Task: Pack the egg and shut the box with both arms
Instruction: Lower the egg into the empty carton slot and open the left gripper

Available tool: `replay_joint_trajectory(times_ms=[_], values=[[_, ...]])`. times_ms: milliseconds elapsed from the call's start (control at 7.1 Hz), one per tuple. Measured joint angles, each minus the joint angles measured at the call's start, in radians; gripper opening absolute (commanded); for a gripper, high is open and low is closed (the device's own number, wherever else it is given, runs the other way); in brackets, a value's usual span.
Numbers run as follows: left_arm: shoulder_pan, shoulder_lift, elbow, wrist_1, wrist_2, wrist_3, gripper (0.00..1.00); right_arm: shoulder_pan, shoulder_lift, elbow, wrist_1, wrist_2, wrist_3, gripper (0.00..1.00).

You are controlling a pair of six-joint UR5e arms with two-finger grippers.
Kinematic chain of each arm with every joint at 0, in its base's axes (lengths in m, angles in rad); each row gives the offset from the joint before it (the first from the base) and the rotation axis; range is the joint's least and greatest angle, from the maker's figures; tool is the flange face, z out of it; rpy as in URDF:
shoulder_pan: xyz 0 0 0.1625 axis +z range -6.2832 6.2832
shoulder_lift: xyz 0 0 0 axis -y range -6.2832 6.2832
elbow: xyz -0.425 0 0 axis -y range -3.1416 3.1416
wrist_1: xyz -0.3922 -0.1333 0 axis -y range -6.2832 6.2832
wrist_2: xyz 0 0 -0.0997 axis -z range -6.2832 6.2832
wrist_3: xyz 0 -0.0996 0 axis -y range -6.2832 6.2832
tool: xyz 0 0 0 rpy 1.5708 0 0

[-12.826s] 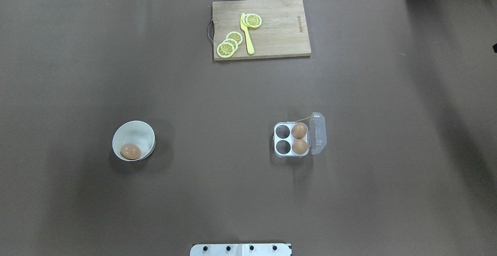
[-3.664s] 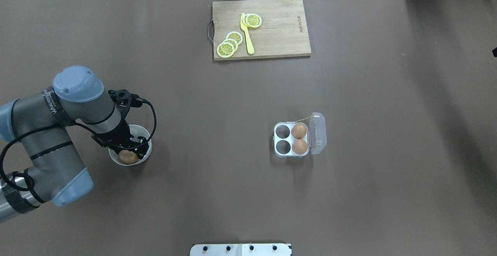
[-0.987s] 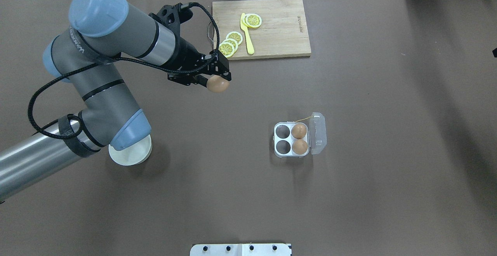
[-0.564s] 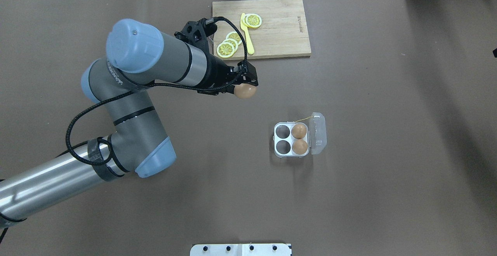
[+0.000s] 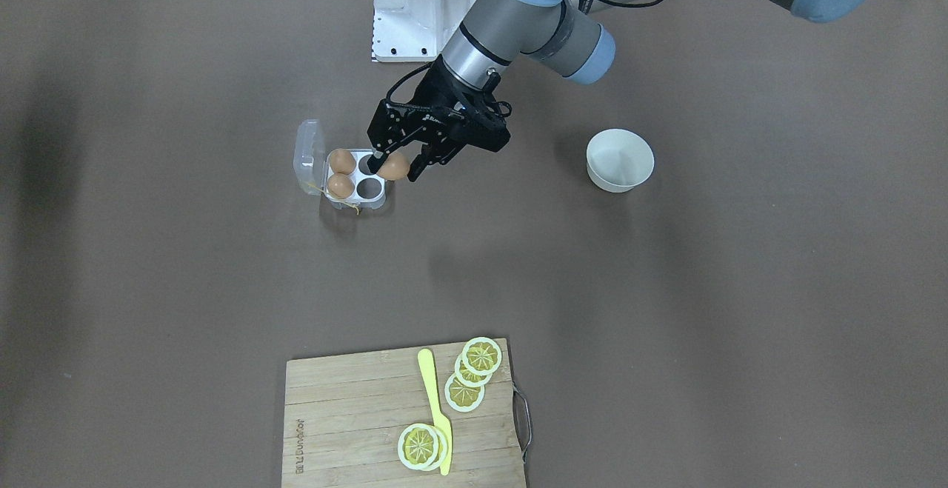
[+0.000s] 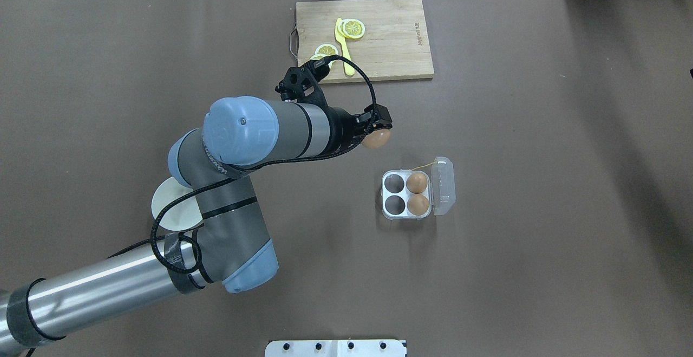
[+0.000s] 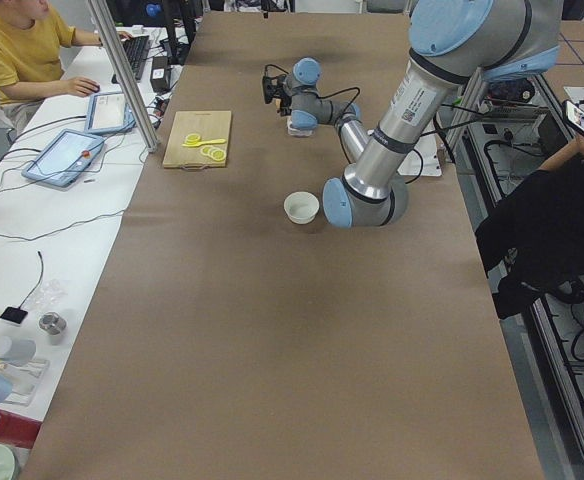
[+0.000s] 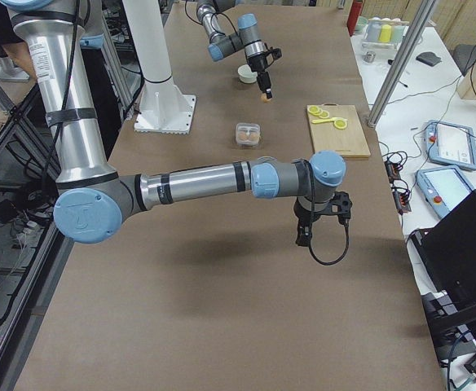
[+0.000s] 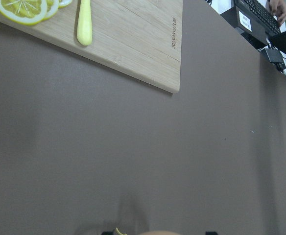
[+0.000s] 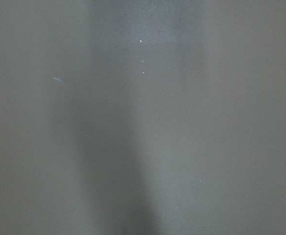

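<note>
My left gripper needs to set the light-brown egg, still held in the air, down and let go of it in the box's empty cell nearer the cutting board [image 5: 369, 187].
My left gripper [image 6: 376, 131] is shut on a light-brown egg [image 6: 376, 139] and holds it in the air, short of the box's far left corner. In the front view the gripper [image 5: 395, 164] and egg [image 5: 395, 166] overlap the box's edge. The clear box [image 6: 385, 194] stands open, its lid [image 6: 444, 186] folded out to the right. Two eggs [image 6: 417, 182] [image 6: 418, 204] fill its right cells; the two left cells [image 6: 394, 183] are empty. My right gripper [image 8: 302, 237] shows only in the right side view, low over bare table; I cannot tell whether it is open or shut.
A white bowl [image 5: 620, 160] stands empty left of the box, half hidden under my left arm in the overhead view [image 6: 165, 211]. A wooden cutting board [image 6: 387, 43] with lemon slices [image 6: 353, 28] and a yellow knife [image 6: 342, 43] lies at the far edge. The white base block [image 6: 335, 348] is at the near edge.
My left arm took the egg out of the bowl and has carried it right and nearer, from beside the cutting board to close by the box. The box has not moved.
</note>
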Motion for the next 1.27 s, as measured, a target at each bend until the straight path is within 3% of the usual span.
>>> replay_joint_trajectory(times_ms=[423,1268], values=[[0.034,-0.031,0.054,0.000,0.080,-0.026,0.57,0.005,-0.001,0.003,0.000,0.000,0.000,1.00],[0.056,-0.070,0.125,0.002,0.090,-0.023,0.57,0.007,-0.002,0.004,0.000,0.001,0.000,1.00]])
